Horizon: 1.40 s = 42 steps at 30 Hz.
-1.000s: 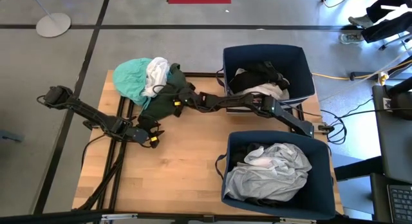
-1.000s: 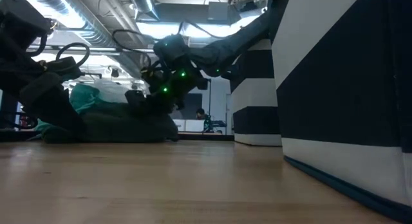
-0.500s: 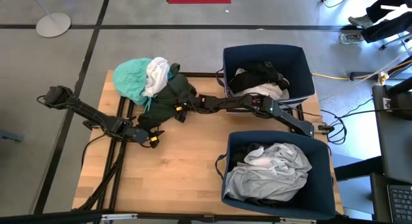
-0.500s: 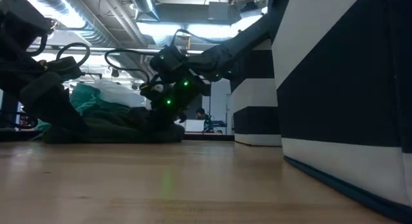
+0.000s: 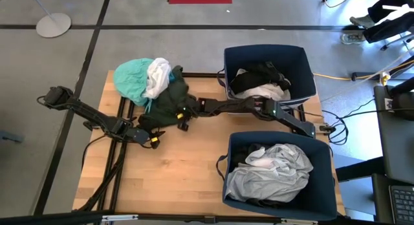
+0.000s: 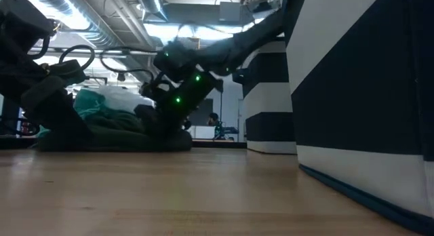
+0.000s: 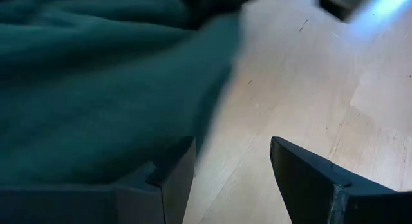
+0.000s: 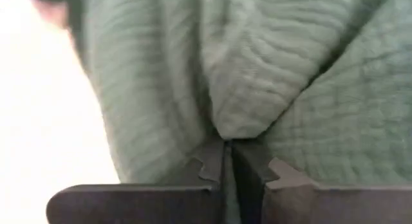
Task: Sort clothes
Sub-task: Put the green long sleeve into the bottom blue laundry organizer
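My right gripper should release the dark green garment on the bare wood just nearer than the white garment (image 5: 184,124).
A pile of clothes lies at the table's far left: a teal garment (image 5: 131,79), a white one (image 5: 157,74) and a dark green one (image 5: 169,99) on its near side. My right gripper (image 5: 182,116) reaches in from the right and is shut on the dark green garment (image 8: 257,76). My left gripper (image 5: 154,139) stands open at that garment's near edge. The dark green cloth (image 7: 96,89) lies beside one of its fingers (image 7: 172,179); I cannot tell whether they touch. My right gripper pinches a raised fold of the dark green garment (image 8: 226,130) between its two fingers, at the garment's near right part. The fingers come from the table's right, slanting down. The rest of the garment lies on the table and against the pile.
Two navy bins stand on the right. The far one (image 5: 304,63) holds dark and white clothes, the near one (image 5: 323,154) grey and white ones. Bare wood (image 5: 174,180) lies at the table's near left. In the low view a bin wall (image 6: 366,93) fills the right side.
My right gripper has gone a little toward the table's near edge and down onto the dark green garment, its fingers tipping lower. The garment's right part now reaches further toward the table's near edge.
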Available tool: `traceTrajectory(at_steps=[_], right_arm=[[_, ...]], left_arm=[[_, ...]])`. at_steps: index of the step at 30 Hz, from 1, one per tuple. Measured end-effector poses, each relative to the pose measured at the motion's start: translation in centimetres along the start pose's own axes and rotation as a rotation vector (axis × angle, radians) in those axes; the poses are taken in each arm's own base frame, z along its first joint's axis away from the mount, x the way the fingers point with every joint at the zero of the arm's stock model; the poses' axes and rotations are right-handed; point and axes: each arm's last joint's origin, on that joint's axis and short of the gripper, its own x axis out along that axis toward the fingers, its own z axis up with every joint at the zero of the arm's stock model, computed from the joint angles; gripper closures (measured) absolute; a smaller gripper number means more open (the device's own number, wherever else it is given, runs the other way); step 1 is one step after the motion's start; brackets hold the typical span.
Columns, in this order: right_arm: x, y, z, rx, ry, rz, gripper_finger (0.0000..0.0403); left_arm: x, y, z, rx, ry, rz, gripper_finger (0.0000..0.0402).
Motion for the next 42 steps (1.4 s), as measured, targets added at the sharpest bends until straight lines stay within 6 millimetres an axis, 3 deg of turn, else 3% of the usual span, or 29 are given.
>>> traceTrajectory(at_steps=[8, 16, 21, 25, 30, 36, 42], right_arm=[[-3.0, 5.4, 0.3, -0.121, 0.105, 0.061, 0.039], [-6.3, 9.4, -0.5, -0.185, 0.277, 0.177, 0.0389], [-7.4, 10.7, -0.9, -0.176, 0.362, 0.252, 0.0376], [-8.0, 10.8, 0.3, -0.17, 0.322, 0.21, 0.036], [-10.0, 10.9, 3.0, -0.196, 0.276, 0.209, 0.0299], [-13.3, 10.9, 6.6, -0.205, 0.177, 0.202, 0.0188], [-14.2, 10.2, 8.0, -0.215, 0.096, -0.044, 0.0083]], left_arm=[[0.0, 0.0, 0.0, 0.003, 0.002, 0.002, 0.0208], [0.0, 0.0, 0.0, -0.002, 0.002, 0.001, 0.0208], [0.0, 0.0, 0.0, -0.003, 0.001, 0.0, 0.0208], [0.0, 0.0, 0.0, -0.002, 0.002, 0.001, 0.0208], [0.0, 0.0, 0.0, -0.001, 0.002, 0.002, 0.0208], [0.0, 0.0, 0.0, 0.002, 0.002, 0.002, 0.0208], [0.0, 0.0, 0.0, 0.002, 0.002, 0.002, 0.0208]])
